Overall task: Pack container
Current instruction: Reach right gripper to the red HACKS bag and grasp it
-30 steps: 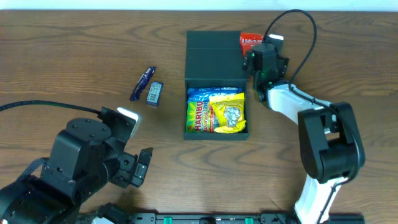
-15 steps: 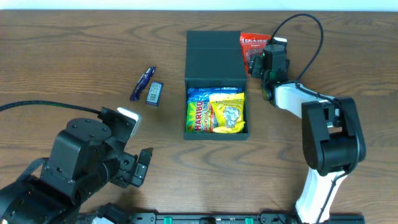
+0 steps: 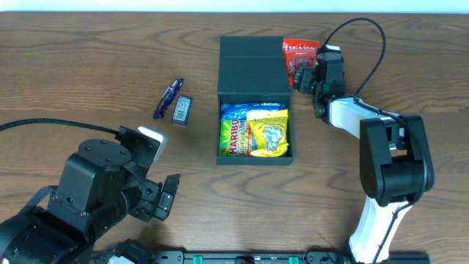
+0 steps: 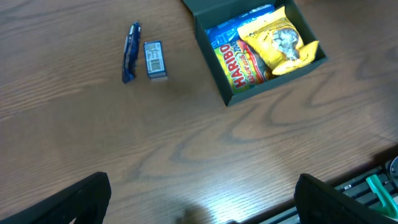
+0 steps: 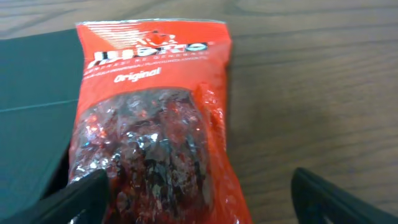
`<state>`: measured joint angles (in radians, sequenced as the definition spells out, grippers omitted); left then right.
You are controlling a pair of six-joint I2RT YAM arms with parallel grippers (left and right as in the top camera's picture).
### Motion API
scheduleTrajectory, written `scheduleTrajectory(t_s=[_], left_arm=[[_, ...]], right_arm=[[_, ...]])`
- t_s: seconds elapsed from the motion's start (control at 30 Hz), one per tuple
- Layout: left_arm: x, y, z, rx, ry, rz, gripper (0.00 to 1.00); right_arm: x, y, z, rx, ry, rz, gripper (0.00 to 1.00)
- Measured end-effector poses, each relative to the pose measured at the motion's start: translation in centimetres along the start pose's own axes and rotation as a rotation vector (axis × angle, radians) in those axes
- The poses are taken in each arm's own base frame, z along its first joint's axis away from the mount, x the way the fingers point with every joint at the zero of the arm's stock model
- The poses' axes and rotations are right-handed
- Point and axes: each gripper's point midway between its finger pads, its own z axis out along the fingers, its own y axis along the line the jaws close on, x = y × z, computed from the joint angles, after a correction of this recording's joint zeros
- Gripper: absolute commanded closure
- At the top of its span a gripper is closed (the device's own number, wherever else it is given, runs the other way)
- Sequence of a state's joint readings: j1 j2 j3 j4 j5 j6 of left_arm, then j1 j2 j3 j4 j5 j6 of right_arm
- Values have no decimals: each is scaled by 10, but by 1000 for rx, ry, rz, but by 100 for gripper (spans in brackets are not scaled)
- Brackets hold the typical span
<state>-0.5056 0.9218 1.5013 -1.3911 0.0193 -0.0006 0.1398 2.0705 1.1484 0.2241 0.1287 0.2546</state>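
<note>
The red snack bag's edge by the lid lies under one finger of the robot's right gripper, so it should move toward the lid and pinch the bag's middle (image 5: 158, 146).
The dark teal container (image 3: 254, 73) stands open at the table's middle, its lid folded back; it also shows in the left wrist view (image 4: 214, 87). Inside lie a blue Haribo bag (image 3: 233, 130) and a yellow candy bag (image 3: 270, 132). A red snack bag (image 3: 297, 56) lies beside the lid's right edge, partly on it (image 5: 149, 124). My right gripper (image 5: 199, 202) is open, its fingers either side of the red bag's near end. My left gripper (image 4: 199, 202) is open and empty above bare wood at the front left.
A blue wrapped bar (image 3: 167, 98) and a small dark bar (image 3: 182, 109) lie left of the container; both show in the left wrist view, the blue one (image 4: 130, 52) and the dark one (image 4: 154, 60). The right arm's cable (image 3: 366, 37) loops over the table's back right.
My right gripper has moved right and slightly toward the front, from over the lid's edge to the red snack bag, which now shows more fully. The left arm has not moved.
</note>
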Motion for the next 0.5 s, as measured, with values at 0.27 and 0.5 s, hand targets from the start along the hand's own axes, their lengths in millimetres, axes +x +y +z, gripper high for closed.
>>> scheduleTrajectory(t_s=[0.27, 0.5], left_arm=[[0, 0, 0, 0, 0, 0, 5], [0, 0, 0, 0, 0, 0, 5]], right_arm=[[2, 3, 5, -20, -6, 1, 1], [12, 6, 13, -37, 9, 0, 31]])
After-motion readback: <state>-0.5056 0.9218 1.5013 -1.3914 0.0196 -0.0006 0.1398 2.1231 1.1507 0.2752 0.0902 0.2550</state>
